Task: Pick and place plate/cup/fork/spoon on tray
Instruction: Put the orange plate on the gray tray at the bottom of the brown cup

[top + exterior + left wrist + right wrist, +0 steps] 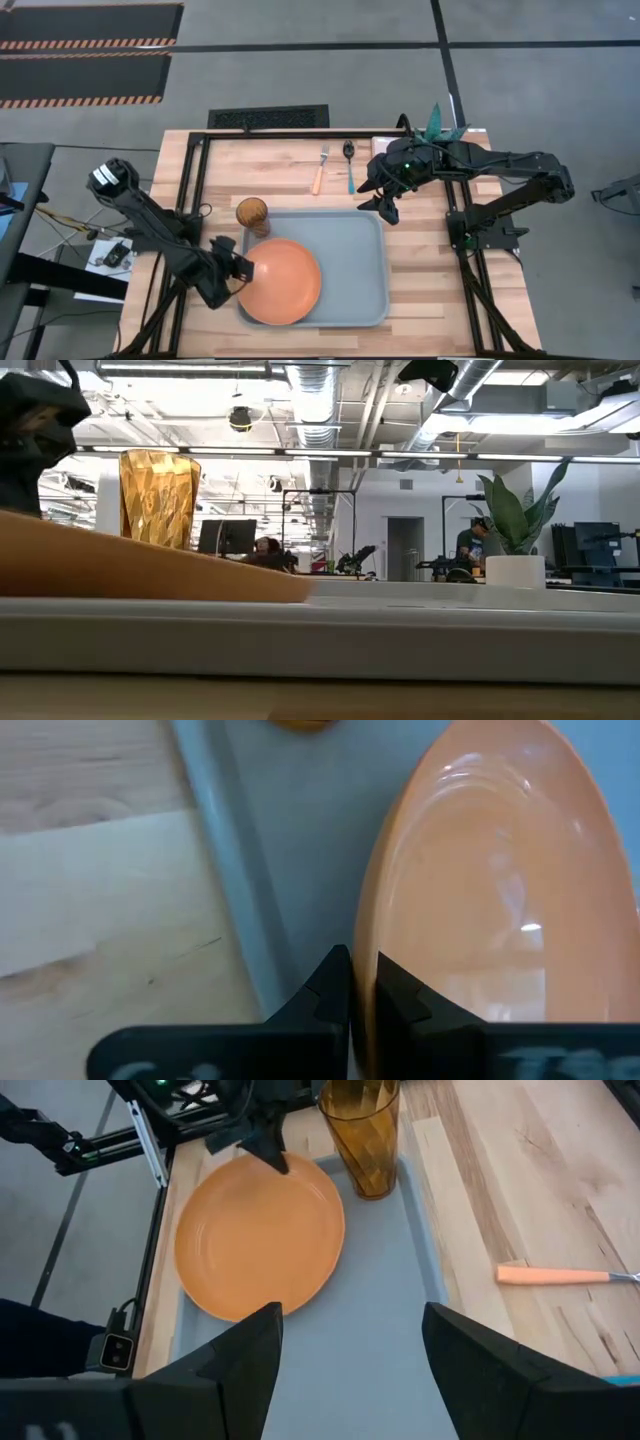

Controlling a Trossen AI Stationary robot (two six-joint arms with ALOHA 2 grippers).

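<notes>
I will use my left gripper to put the orange plate, now slanting over the tray, down flat on the grey-blue tray (281, 283) (510, 905) in front of the amber cup.
The orange plate (283, 282) lies over the left part of the grey-blue tray (350, 300), and its left edge reaches past the tray's left rim (230, 870). My left gripper (245, 268) is shut on the plate's left rim. In the low view the plate (150, 565) slants down from the held side. The amber cup (252, 215) stands upright on the tray, inside its far left corner. The fork (321, 170) and the spoon (349, 165) lie on the table beyond the tray. My right gripper (385, 205) is open and empty above the tray's far right corner. My left gripper pinches the plate's left rim (372, 945) between its two fingers, one on the upper face and one on the underside. The fingers come from the table's left, slanting down. The held edge is raised over the tray's left rim; the plate's right part is down on the tray.
A white pot with a green plant (437, 120) stands at the far right, behind my right arm. Black frame rails (195, 190) run along the table's left and right sides. The tray's right half (380, 1330) is bare. People show in the room behind (470, 545).
</notes>
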